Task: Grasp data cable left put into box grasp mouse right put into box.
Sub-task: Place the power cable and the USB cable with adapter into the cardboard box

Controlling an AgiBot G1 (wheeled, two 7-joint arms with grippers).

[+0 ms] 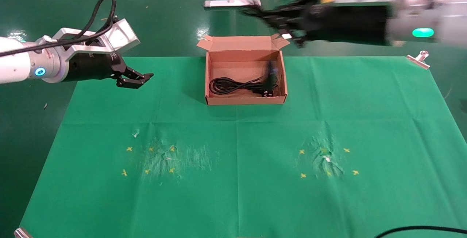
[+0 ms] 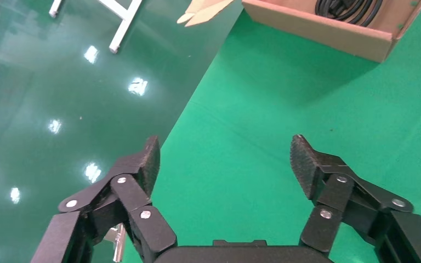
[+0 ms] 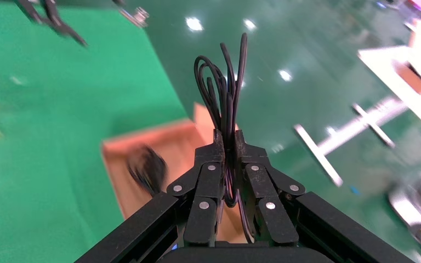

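Observation:
Next, my right gripper puts the mouse down in the box (image 1: 240, 90) (image 3: 147, 193) between the power cord's coil and its plug.
The brown cardboard box (image 1: 245, 100) stands open at the far middle of the green cloth. The power cord (image 1: 233, 85), a thick black coil with a pronged plug, lies inside it. My right gripper (image 1: 261, 14) is in the air beyond the box's far right corner. It is shut on the mouse's cable (image 3: 225, 82), a bunch of thin black wire loops sticking out past the fingertips (image 3: 219, 143). The box (image 3: 142, 143) and power cord (image 3: 148, 167) show below it. My left gripper (image 1: 140, 79) is open and empty over the cloth's far left edge; in the left wrist view (image 2: 225, 159) its jaws are wide apart.
Metal clips hold the cloth at the far right corner (image 1: 419, 58) and near left corner (image 1: 22, 232). Yellow cross marks and scuffed patches sit at the near left (image 1: 160, 159) and near right (image 1: 328, 161). A white stand (image 1: 231, 1) is on the floor behind the box.

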